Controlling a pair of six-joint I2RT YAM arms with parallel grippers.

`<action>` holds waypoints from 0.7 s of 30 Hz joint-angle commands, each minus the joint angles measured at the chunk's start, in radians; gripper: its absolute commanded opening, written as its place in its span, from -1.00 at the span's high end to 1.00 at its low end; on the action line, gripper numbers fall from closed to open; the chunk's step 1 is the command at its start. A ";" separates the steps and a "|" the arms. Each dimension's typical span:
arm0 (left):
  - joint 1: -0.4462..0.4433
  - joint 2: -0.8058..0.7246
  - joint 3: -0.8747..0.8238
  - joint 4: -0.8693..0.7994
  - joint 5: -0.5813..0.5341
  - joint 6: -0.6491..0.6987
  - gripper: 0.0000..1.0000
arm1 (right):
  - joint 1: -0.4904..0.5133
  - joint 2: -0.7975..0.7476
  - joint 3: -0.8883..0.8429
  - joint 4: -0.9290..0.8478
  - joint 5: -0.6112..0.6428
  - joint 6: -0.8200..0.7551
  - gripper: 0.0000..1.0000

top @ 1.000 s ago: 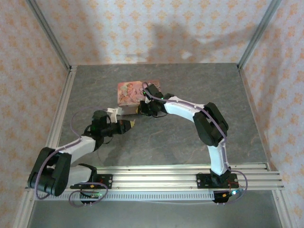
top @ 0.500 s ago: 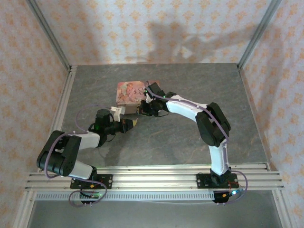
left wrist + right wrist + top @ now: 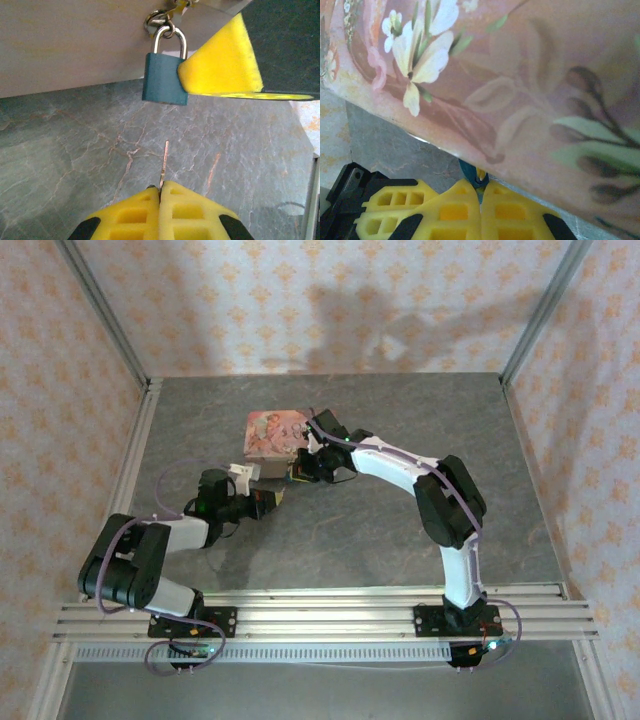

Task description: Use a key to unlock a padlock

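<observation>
My right gripper's fingertips meet only the padlock's side edge, so next my right gripper opens and takes the padlock's body [image 3: 162, 77] from the front before the key enters.
The small blue padlock [image 3: 165, 80] hangs by its silvery shackle [image 3: 170, 36] from the hasp on the front of the pink printed box [image 3: 272, 434]. My right gripper [image 3: 481, 184] is shut on the padlock [image 3: 469, 171], and one of its yellow fingers [image 3: 220, 65] presses against the lock's side. My left gripper [image 3: 160, 191] is shut on the thin pale key [image 3: 164, 162]. The key's blade points up at the padlock's underside, a short gap below it. From above, the left gripper [image 3: 266, 502] sits just in front of the right gripper [image 3: 298, 472] at the box's front edge.
The box's pale front wall [image 3: 70, 45] spans the top of the left wrist view, with grey marbled tabletop [image 3: 75, 150] below. The box's flowered lid [image 3: 520, 75] looms over the right fingers. Aluminium rails [image 3: 330, 610] run along the near edge.
The left arm's elbow has moved toward the back and right, and its gripper with the key has shifted slightly right. The right arm still holds at the box front.
</observation>
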 commanded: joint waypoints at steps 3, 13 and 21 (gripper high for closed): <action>0.008 -0.106 0.027 -0.203 -0.111 0.079 1.00 | -0.002 -0.034 -0.034 0.044 0.112 -0.008 1.00; 0.007 -0.300 -0.047 -0.274 -0.178 0.071 1.00 | 0.061 -0.046 -0.081 0.057 0.386 -0.016 0.23; 0.008 -0.335 -0.065 -0.277 -0.181 0.078 1.00 | 0.122 -0.032 -0.053 0.047 0.555 -0.037 0.00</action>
